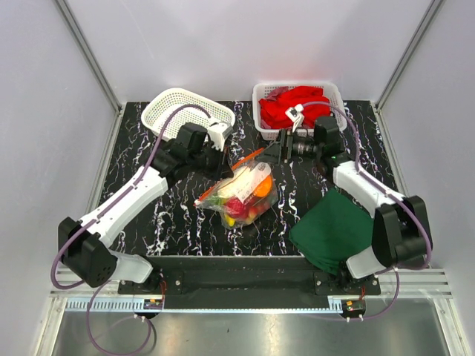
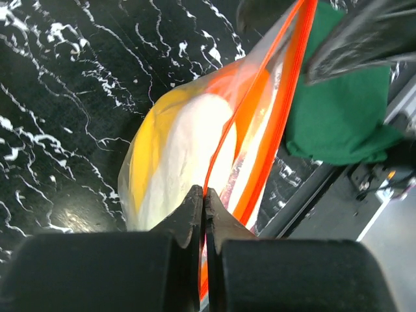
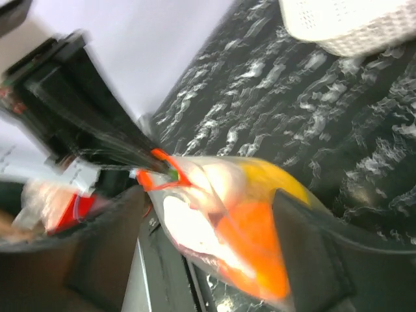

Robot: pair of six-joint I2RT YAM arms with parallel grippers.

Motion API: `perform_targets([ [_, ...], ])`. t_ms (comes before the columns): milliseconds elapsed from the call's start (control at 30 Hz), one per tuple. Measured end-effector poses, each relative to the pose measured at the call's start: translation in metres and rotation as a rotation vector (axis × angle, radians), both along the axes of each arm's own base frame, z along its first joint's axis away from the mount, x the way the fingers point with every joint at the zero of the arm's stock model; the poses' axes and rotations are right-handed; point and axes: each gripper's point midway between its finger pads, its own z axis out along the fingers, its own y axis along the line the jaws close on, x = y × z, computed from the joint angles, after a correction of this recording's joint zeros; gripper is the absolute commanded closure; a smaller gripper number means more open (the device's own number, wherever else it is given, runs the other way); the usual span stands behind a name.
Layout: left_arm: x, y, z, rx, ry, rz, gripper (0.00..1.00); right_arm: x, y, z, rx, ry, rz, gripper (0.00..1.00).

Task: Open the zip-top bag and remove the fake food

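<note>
The opening of the bag is a narrow slit, so next I pinch the edge (image 2: 301, 45) across from my left gripper with my right gripper and spread the opening before my left gripper reaches in.
The clear zip-top bag (image 1: 241, 194) lies mid-table, its orange-red zip strip (image 1: 249, 158) raised toward the back. Inside it is the fake food: an orange (image 1: 261, 190), a red piece (image 1: 237, 206), a yellow banana (image 2: 153, 153) and a pale white piece (image 2: 195, 140). My left gripper (image 2: 204, 195) is shut on one lip of the zip strip (image 2: 224, 140); it also shows in the top view (image 1: 225, 161). My right gripper (image 3: 211, 214) is open, its fingers (image 3: 325, 253) on either side of the bag's upper end (image 3: 214, 195); it also shows in the top view (image 1: 272, 154).
An empty white basket (image 1: 185, 111) stands at the back left. A white basket (image 1: 261, 95) holding a red cloth (image 1: 297, 107) stands at the back right. A dark green folded cloth (image 1: 334, 226) lies front right, by the right arm's base.
</note>
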Motion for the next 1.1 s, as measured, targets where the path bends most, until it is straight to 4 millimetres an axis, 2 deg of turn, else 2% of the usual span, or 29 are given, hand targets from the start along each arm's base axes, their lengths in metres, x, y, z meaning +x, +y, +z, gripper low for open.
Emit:
perform_targets([
  [133,0.001,0.003,0.009,-0.039,0.036,0.1,1.0,0.014,-0.016,0.007,-0.111,0.137,-0.223,0.0],
  [233,-0.002,0.006,0.019,-0.091,0.05,0.171,1.0,0.02,-0.027,0.007,-0.172,0.232,-0.328,0.0],
  [367,-0.01,0.011,0.025,-0.15,0.075,0.243,1.0,0.012,-0.041,-0.009,-0.258,0.338,-0.443,0.0],
  [500,-0.016,0.012,0.027,-0.193,0.104,0.282,1.0,-0.006,-0.047,-0.002,-0.294,0.342,-0.528,0.01],
  [567,-0.017,0.011,0.028,-0.21,0.116,0.293,1.0,-0.018,-0.04,0.009,-0.292,0.315,-0.527,0.07],
  [600,-0.017,0.01,0.028,-0.217,0.121,0.296,1.0,-0.024,-0.036,0.013,-0.291,0.304,-0.52,0.21],
  [733,-0.018,0.004,0.033,-0.243,0.127,0.295,1.0,-0.039,-0.02,0.011,-0.312,0.304,-0.5,0.49],
  [933,-0.022,-0.004,0.036,-0.262,0.133,0.28,1.0,-0.046,-0.002,-0.013,-0.38,0.348,-0.498,0.56],
  [1000,-0.023,-0.007,0.035,-0.263,0.136,0.276,1.0,-0.048,0.001,-0.021,-0.403,0.354,-0.498,0.62],
  [1033,-0.023,-0.008,0.035,-0.262,0.138,0.275,1.0,-0.048,0.003,-0.023,-0.412,0.355,-0.499,0.69],
  [1100,-0.023,-0.009,0.034,-0.262,0.14,0.273,1.0,-0.049,0.006,-0.028,-0.425,0.355,-0.495,0.75],
])
